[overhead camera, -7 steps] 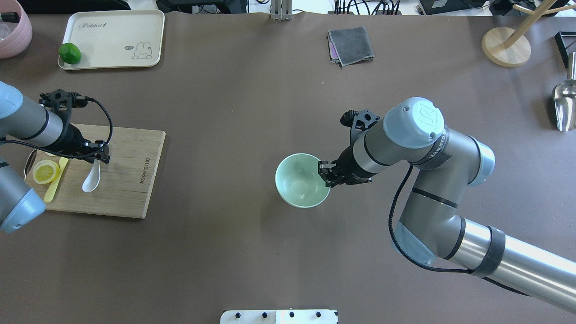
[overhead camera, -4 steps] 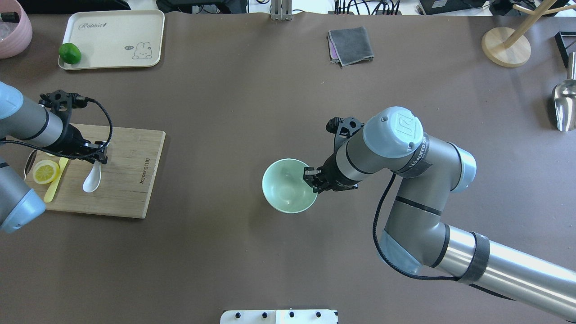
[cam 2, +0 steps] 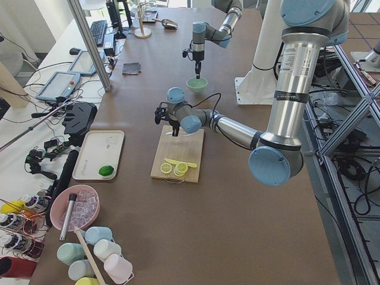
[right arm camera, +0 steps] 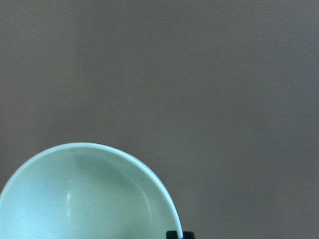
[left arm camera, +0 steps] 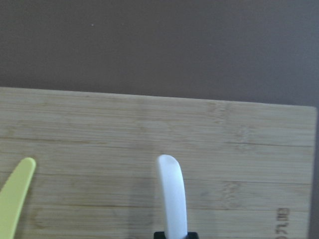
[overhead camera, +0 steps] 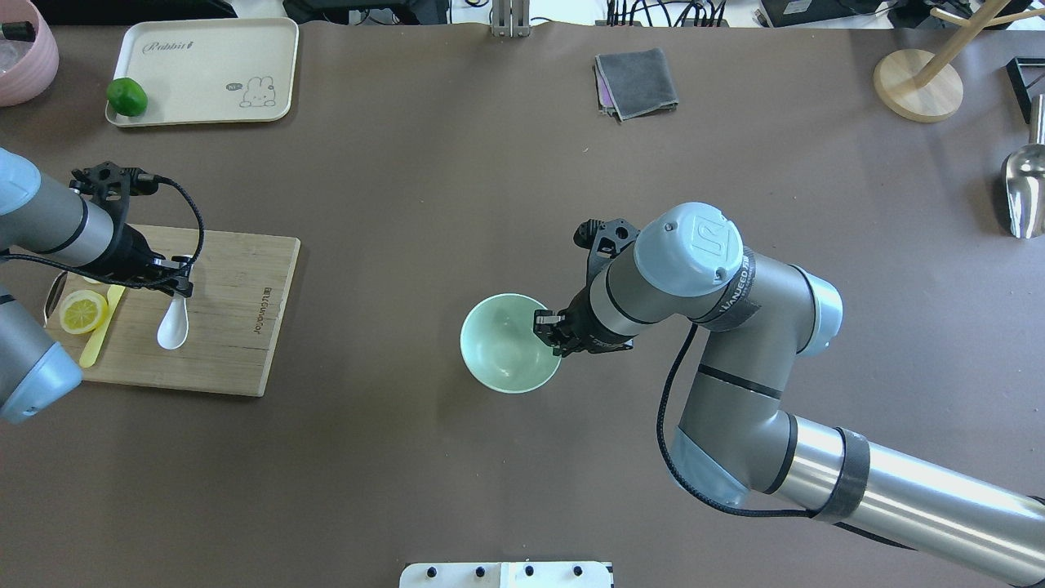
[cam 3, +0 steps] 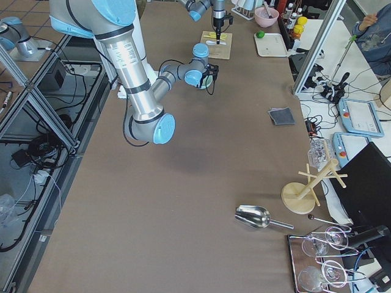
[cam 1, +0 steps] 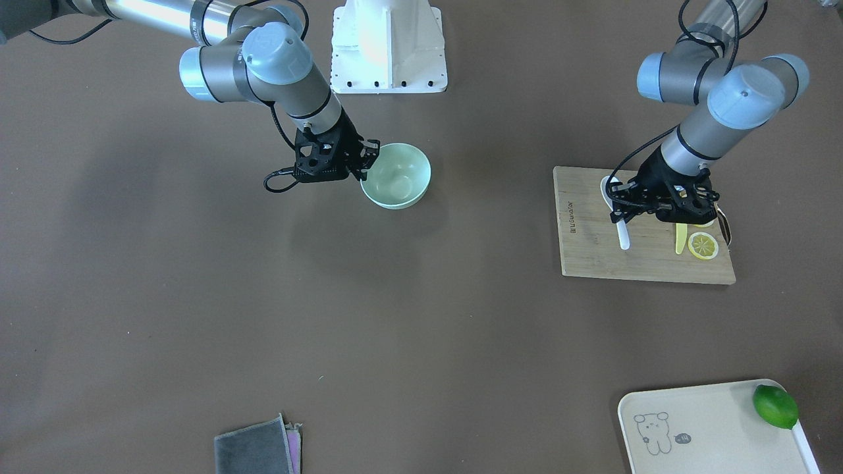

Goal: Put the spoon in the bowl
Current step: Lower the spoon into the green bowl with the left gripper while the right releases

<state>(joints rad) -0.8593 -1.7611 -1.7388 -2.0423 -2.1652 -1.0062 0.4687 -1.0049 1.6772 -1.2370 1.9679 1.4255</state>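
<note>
The white spoon, still held above the wooden cutting board, will be let go by my left gripper inside the mint-green bowl [cam 1: 406, 194], with the spoon's handle leaning over the bowl's far rim.
The white spoon [overhead camera: 172, 328] is held above the wooden cutting board [overhead camera: 237, 327] at the left, scoop toward the robot. My left gripper [overhead camera: 181, 279] is shut on its handle. In the left wrist view the handle's end [left arm camera: 171, 191] sticks out past the fingertips over the board. The spoon also shows in the front view [cam 1: 623, 236] under the left gripper [cam 1: 622, 210]. The mint-green bowl [overhead camera: 504, 347] sits upright and empty mid-table. My right gripper [overhead camera: 549, 328] is shut on its right rim. The bowl also shows in the front view [cam 1: 398, 178] and the right wrist view [right arm camera: 84, 199].
A yellow knife [overhead camera: 100, 331] and a lemon slice [overhead camera: 82, 311] lie on the board left of the spoon. A cream tray [overhead camera: 204, 73] with a lime [overhead camera: 126, 96] is at the far left. A grey cloth [overhead camera: 637, 82], a wooden stand [overhead camera: 918, 86] and a metal scoop [overhead camera: 1024, 192] are at the far side.
My right gripper has carried the bowl leftward and slightly nearer the robot. The spoon's scoop has shifted a little to the right in my left gripper.
</note>
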